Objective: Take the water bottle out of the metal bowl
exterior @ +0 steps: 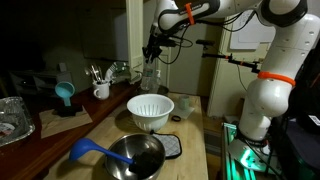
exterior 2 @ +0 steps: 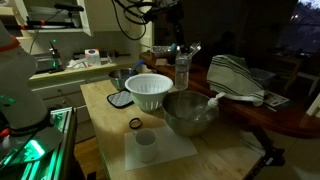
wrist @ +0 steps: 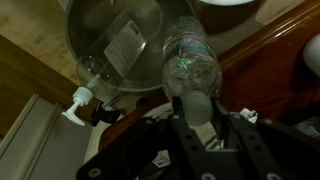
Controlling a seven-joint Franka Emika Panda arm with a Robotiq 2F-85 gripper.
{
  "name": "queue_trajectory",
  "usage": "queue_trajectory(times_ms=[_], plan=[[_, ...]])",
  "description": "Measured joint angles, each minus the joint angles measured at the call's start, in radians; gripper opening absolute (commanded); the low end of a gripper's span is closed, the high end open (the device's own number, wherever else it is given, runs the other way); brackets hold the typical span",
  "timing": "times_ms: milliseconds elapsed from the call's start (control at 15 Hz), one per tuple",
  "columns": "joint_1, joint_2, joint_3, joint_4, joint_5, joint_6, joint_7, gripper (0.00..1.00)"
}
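Note:
The water bottle will go down from my gripper onto the side counter beside the white mug (exterior: 115, 86) (wrist: 256, 76) of utensils.
My gripper (exterior: 152, 52) is shut on the neck of the water bottle (exterior: 150, 76), a slim clear plastic bottle that hangs upright from the fingers. In an exterior view the bottle (exterior 2: 182, 70) is behind the white strainer bowl (exterior 2: 148, 90), well apart from the metal bowl (exterior 2: 190, 112). The metal bowl (exterior: 137, 155) sits near the table's front and holds a blue utensil (exterior: 90, 150). In the wrist view the bottle (wrist: 190, 55) runs out from between my fingers (wrist: 195, 110). Its base hangs well clear of the counter.
A white mug of utensils (exterior: 101, 90), a blue funnel (exterior: 64, 92) and a foil tray (exterior: 12, 118) stand on the side counter. A striped towel (exterior 2: 235, 78), a black ring (exterior 2: 135, 123) and a paper sheet (exterior 2: 150, 148) lie nearby. Another metal bowl, holding a labelled soap pump bottle, sits beside the bottle.

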Motion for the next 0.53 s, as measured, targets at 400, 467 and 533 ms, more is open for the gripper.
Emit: queue_trajectory(times_ms=[400,467,533], plan=[[0.026,0.142,0.086,0.15,-0.019,0.182,0.069,0.08],[0.037,0.179,0.095,0.198,-0.035,0.178,0.07,0.08],[0.048,0.214,0.099,0.247,-0.054,0.166,0.07,0.08]])
